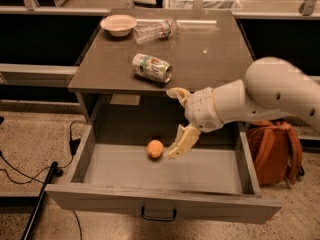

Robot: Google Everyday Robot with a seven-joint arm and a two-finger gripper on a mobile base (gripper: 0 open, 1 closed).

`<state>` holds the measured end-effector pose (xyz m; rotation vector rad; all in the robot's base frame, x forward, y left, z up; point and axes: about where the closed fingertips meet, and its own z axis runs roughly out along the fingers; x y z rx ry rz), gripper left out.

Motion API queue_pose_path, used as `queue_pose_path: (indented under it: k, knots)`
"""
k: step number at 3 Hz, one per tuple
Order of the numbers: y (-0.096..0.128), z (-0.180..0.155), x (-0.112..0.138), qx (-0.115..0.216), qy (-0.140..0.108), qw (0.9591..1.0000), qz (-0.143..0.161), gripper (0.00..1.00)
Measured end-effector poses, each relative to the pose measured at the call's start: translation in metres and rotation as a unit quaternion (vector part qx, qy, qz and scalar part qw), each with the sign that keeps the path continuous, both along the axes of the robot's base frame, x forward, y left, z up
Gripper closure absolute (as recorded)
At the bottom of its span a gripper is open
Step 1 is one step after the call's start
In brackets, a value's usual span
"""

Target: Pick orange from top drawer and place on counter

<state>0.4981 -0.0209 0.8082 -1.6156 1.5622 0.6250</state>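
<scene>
The robot's gripper needs to next move to the sides of the orange [155, 149] on the bottom of the open top drawer and close there.
The orange [155, 148] lies on the flat grey bottom of the open top drawer [161, 203], left of its middle. The drawer is pulled out below the counter [210, 61], with its dark handle [158, 215] at the front. My gripper [171, 124] hangs over the drawer just right of the orange, below the counter's front edge. It is open and empty, with one finger [178, 94] up by the counter edge and the other finger [183, 141] low, close beside the orange.
On the counter lie a tipped can [151, 68], a clear plastic bottle [155, 30] on its side and a pale bowl [118, 24]. An orange-brown backpack [276, 149] stands on the floor at the right. Black cables and a pole [42, 199] lie at the left.
</scene>
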Motion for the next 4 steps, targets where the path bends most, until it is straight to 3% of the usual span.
queue_pose_path:
  k: [1, 2, 3, 4]
  knots:
    - [0.018, -0.03, 0.014, 0.053, -0.009, 0.9984, -0.015, 0.0]
    - [0.02, -0.032, 0.016, 0.054, -0.011, 0.9983, -0.016, 0.0]
    - [0.032, -0.092, 0.015, 0.051, 0.042, 0.9977, -0.018, 0.0]
    - [0.04, -0.139, 0.014, 0.046, 0.076, 0.9957, -0.026, 0.0]
